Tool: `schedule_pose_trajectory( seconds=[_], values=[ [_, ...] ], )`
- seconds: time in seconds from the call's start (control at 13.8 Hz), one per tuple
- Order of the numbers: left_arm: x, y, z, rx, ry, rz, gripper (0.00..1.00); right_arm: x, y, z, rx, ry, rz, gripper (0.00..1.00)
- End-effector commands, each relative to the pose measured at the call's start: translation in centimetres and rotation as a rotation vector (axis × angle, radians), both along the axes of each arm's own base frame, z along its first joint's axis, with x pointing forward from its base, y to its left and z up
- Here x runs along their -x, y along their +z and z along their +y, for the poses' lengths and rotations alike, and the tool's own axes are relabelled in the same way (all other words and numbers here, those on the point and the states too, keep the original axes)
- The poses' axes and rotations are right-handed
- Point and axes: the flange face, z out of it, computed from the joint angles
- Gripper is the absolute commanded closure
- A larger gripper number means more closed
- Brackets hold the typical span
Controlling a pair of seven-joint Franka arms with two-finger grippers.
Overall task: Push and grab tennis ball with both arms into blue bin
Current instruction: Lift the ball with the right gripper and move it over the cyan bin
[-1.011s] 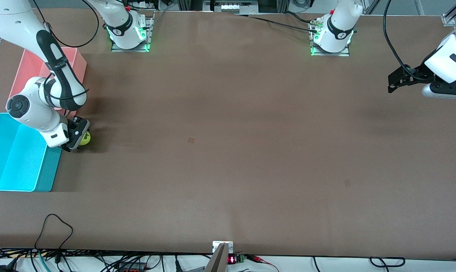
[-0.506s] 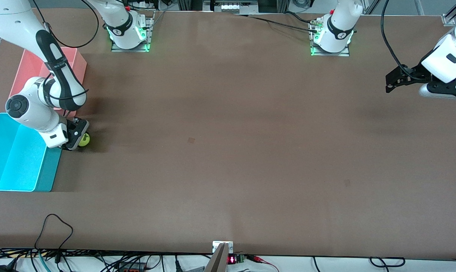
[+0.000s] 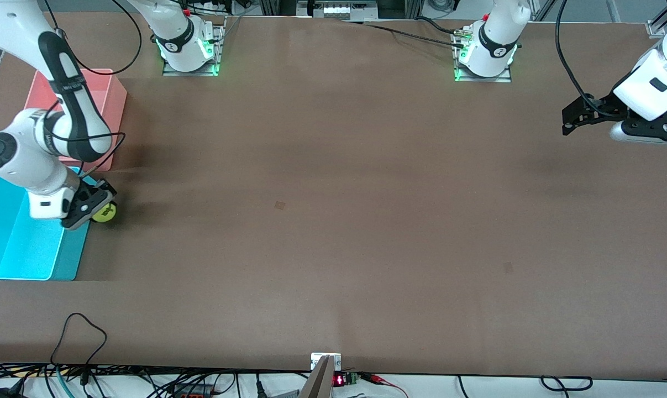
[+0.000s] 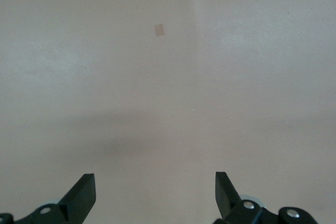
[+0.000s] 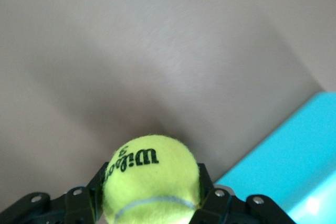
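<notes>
The tennis ball, now lifted a little over the table, will leave my right gripper inside the blue bin, close to the bin's side (image 3: 53, 188) beside the pink tub.
The yellow-green tennis ball (image 3: 105, 212) with dark lettering sits clamped between the black fingers of my right gripper (image 3: 96, 209), lifted a little over the table beside the blue bin's (image 3: 12, 243) wall. In the right wrist view the ball (image 5: 151, 179) fills the space between the jaws of the right gripper (image 5: 152, 187), and a corner of the blue bin (image 5: 294, 166) shows beside it. My left gripper (image 3: 568, 117) hangs open and empty over the table at the left arm's end; in the left wrist view its gripper (image 4: 155, 195) shows only bare tabletop between the fingertips.
A pink tub (image 3: 112, 94) stands just farther from the front camera than the blue bin, partly hidden by the right arm. Cables run along the table's front edge (image 3: 79, 331).
My right gripper has lifted the ball and carried it toward the blue bin's wall. The left gripper has drifted slightly sideways in view.
</notes>
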Motion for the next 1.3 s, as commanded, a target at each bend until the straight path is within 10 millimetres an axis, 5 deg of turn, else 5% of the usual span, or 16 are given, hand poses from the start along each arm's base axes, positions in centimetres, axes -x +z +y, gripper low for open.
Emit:
schedule_pose_trajectory(
  seconds=[0.0,0.29,0.58,0.87,1.23],
  values=[
    [0.3,0.8,-0.2,0.022,0.008,0.001,0.0,-0.5,5.1,-1.0,-0.034,-0.171,-0.051,1.0],
    [0.5,0.8,-0.2,0.02,0.008,0.01,0.0,-0.1,8.3,-6.3,-0.067,-0.389,-0.01,1.0],
    [0.5,1.0,-0.3,0.02,0.006,0.009,0.0,2.4,5.9,-13.4,0.011,-0.576,0.028,1.0],
    [0.3,1.0,-0.3,0.02,0.006,0.007,0.0,3.4,0.7,-15.9,0.038,-0.634,0.081,1.0],
    [0.3,1.1,-0.4,0.019,0.002,0.006,0.0,4.5,-2.8,-18.4,0.051,-0.66,0.088,1.0]
  ],
)
